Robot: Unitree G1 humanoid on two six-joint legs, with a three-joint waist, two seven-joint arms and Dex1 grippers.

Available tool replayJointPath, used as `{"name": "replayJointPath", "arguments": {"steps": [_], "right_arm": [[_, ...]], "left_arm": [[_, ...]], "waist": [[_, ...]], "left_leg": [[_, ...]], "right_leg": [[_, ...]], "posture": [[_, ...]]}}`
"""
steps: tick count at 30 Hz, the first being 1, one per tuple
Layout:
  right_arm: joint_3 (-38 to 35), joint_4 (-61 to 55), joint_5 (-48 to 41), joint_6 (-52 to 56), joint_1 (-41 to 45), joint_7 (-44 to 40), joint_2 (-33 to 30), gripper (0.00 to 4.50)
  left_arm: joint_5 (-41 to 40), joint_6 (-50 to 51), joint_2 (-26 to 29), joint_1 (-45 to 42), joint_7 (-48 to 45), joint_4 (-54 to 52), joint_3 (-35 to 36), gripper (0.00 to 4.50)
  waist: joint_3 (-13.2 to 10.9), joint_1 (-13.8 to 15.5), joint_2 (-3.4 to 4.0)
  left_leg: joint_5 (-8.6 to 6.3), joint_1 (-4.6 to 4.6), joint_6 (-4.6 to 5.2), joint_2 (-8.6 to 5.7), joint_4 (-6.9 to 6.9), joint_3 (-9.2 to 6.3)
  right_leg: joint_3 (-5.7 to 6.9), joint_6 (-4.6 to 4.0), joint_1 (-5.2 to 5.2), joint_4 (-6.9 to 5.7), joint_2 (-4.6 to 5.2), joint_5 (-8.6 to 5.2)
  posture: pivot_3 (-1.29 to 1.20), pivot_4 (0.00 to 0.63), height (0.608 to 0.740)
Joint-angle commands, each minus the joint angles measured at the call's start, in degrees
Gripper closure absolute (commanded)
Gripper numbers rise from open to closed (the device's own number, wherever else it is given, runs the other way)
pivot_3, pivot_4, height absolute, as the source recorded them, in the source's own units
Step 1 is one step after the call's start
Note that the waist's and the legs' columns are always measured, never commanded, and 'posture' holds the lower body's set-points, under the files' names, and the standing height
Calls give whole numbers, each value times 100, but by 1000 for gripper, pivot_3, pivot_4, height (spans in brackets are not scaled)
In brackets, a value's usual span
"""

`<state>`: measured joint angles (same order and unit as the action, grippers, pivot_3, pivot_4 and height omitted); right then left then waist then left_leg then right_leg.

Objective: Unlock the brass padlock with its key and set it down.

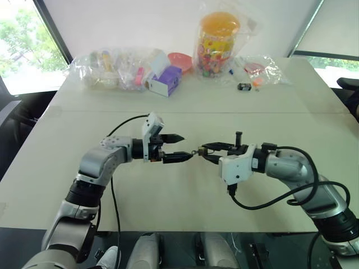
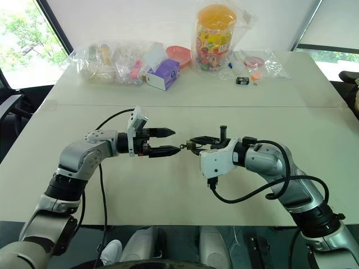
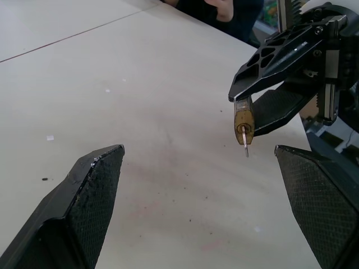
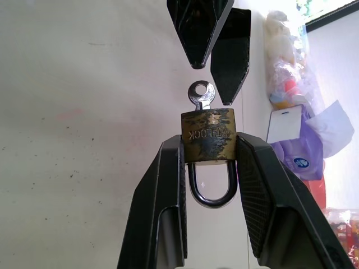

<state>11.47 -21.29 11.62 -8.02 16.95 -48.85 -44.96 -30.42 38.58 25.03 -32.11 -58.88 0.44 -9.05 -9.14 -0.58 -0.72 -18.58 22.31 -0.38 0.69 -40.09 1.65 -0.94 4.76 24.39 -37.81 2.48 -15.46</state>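
Note:
I see the padlock's shackle pointing back inside my right gripper, so next I take the padlock's body (image 4: 208, 135) with my left gripper, letting my right gripper then grip the shackle.
My right gripper (image 1: 203, 151) is shut on the brass padlock (image 4: 207, 137), pinching its body between both fingers above the middle of the table (image 1: 168, 202). The silvery shackle points back toward the wrist. The key (image 4: 201, 94) sits in the keyhole, its round head sticking out past the fingertips toward the other arm. In the left wrist view the padlock (image 3: 243, 120) shows end-on with the thin key (image 3: 245, 143) under it. My left gripper (image 1: 186, 147) faces it, open, with its fingertips just short of the key head and nothing between them.
Along the table's far edge lie clear plastic bags of small items (image 1: 112, 70), a purple and white box (image 1: 165, 81), a pink bowl (image 1: 180, 60), a tall candy jar (image 1: 217, 42) and a small black object (image 1: 244, 87). A seam (image 1: 84, 111) crosses the tabletop.

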Motion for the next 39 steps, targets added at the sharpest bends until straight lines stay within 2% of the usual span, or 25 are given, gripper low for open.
{"name": "replayJointPath", "arguments": {"steps": [1, 3, 6, 10, 14, 17, 22, 29, 31, 35, 39], "right_arm": [[-94, -333, -68, 46, 7, -32, -9, 3828], [-109, -395, -82, 80, -17, -61, -24, 3828], [-108, -460, -80, 149, -6, -88, -8, 3828], [-107, -514, -90, 219, 8, -114, -6, 3828], [-108, -534, -76, 252, -4, -132, 8, 3828], [-67, -534, -113, 313, -6, -191, 15, 3828], [58, -531, -249, 535, -46, -467, -9, 3828], [353, -262, -197, 475, 29, -843, -45, 3828], [364, -184, -157, 396, 53, -832, -45, 3828], [348, -80, -140, 319, 123, -794, -44, 3828], [352, 20, -77, 194, 169, -752, -67, 3828]], "left_arm": [[96, -209, -65, -85, -120, -42, -99, 263], [212, -346, -106, -62, -145, -12, -204, 829], [300, -455, -186, -73, -139, 74, -235, 2248], [379, -587, -264, -111, -117, 207, -214, 4385], [417, -628, -292, -123, -118, 239, -213, 4457], [726, -1060, -242, -96, -137, 175, -372, 4457], [1451, -2215, -268, -88, 3, 252, -623, 4457], [2698, -4532, -341, -289, 394, 906, -921, 4457], [2477, -4283, -415, -273, 303, 855, -850, 4457], [1354, -2149, -411, -147, 28, 372, -553, 4457], [141, -179, -265, -166, -220, -143, -251, 3233]], "waist": [[0, 2, 0], [0, 2, 0], [0, 1, 0], [0, 1, 0], [0, 0, 0], [0, 0, 0], [0, 11, 0], [0, 11, 0], [0, 9, 0], [0, -1, 0], [0, -17, 0]], "left_leg": [[0, 0, 0, 0, 0, 0], [0, 0, 0, 0, 0, 0], [0, 0, 0, 0, 0, 0], [0, 0, 0, -1, 0, 0], [0, 0, 0, -1, 0, 0], [0, 0, 0, -1, 0, 0], [0, 0, 0, -2, 0, 0], [0, 0, 0, -2, 0, 1], [0, 0, 0, -2, 0, 1], [0, 0, 1, -2, 0, 1], [0, 0, 1, 1, 0, -2]], "right_leg": [[0, 0, 0, 0, 0, 0], [0, 0, 0, 0, 0, 0], [0, 0, 0, 0, -1, 0], [0, 0, 0, 0, -1, 0], [0, 0, 0, 0, -3, 0], [0, 0, 0, 0, -3, 0], [0, 0, 0, 0, -1, 0], [0, 0, 0, 1, -2, 0], [0, 0, 0, 1, -3, 0], [2, 0, 0, 0, -3, 0], [2, 0, 0, -2, -7, 0]], "posture": [[0, 150, 735], [0, 150, 735], [0, 150, 735], [0, 150, 735], [0, 150, 735], [0, 150, 735], [0, 150, 735], [0, 150, 735], [0, 150, 735], [0, 150, 735], [0, 150, 735]]}}
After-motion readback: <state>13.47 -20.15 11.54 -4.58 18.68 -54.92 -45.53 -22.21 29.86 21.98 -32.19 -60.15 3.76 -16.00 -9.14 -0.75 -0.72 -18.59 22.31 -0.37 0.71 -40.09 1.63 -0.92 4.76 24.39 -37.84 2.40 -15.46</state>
